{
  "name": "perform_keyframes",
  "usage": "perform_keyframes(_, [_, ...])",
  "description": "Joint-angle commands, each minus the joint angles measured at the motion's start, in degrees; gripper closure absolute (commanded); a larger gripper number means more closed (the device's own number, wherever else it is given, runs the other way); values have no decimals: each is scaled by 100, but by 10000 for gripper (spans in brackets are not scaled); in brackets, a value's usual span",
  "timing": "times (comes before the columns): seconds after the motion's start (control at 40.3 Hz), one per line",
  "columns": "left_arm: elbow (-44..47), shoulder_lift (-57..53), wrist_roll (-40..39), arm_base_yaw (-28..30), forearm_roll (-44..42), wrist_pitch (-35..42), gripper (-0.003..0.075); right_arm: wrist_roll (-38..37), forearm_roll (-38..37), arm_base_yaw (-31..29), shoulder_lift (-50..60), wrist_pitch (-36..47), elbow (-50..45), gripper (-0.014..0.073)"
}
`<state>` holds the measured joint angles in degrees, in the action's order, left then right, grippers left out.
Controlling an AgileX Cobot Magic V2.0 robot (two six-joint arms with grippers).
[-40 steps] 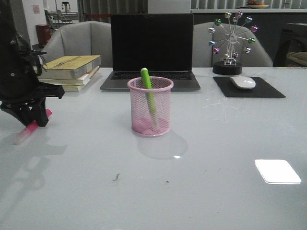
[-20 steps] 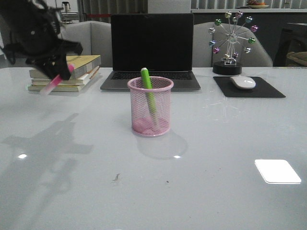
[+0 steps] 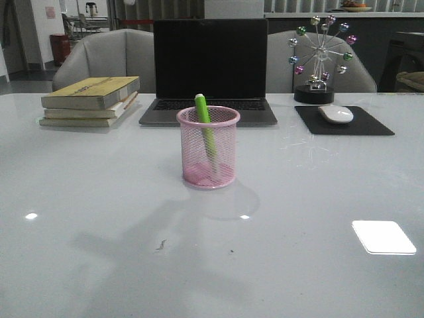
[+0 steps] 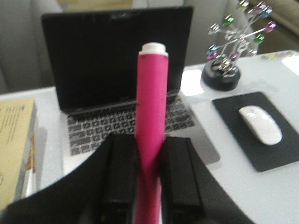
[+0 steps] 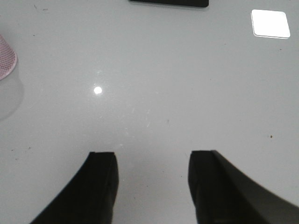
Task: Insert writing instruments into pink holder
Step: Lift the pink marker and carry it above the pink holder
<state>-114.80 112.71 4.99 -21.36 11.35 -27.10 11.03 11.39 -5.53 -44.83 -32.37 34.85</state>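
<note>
The robot's left gripper should release the bright pink marker inside the pink holder [image 3: 219, 134], next to the lime green marker.
The pink holder [image 3: 208, 147], a wire-mesh cup, stands mid-table in the front view with the lime green marker [image 3: 205, 129] leaning inside it, top end above the rim. Neither arm shows in the front view. In the left wrist view my left gripper [image 4: 149, 142] is shut on the bright pink marker [image 4: 151, 98], which sticks out past the fingers with its whitish end toward the laptop. The right wrist view shows my right gripper [image 5: 153, 156] open over bare table, nothing between its fingers, and an edge of the pink holder [image 5: 6, 60] off to one side.
A dark laptop [image 3: 209, 66] sits behind the cup, a stack of books [image 3: 91, 99] at the back left. At the back right are a black mouse pad [image 3: 343, 120] with a white mouse [image 3: 335, 113] and a ferris-wheel ornament [image 3: 318, 56].
My left arm lifted the pink marker off the table at the left, rose past the books, and has left the front view. The cup and green marker have not moved.
</note>
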Motion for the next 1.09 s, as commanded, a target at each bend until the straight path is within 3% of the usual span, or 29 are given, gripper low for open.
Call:
perform_keyframes(0.0, [-187, -421, 25, -296, 116, 845, 620, 25, 36, -48, 59, 360, 157, 141])
perform_keyframes(0.397, [389, -469, 25, -951, 116, 2289, 620, 25, 31, -48, 59, 351, 157, 141])
perform_keyframes(0.744, [2308, -995, 25, -1144, 116, 4460, 619, 25, 31, -48, 59, 356, 157, 141])
perform_keyframes(1.066, [3590, -1010, -259, -1433, 116, 5623, 619, 25, 31, -48, 59, 314, 157, 141])
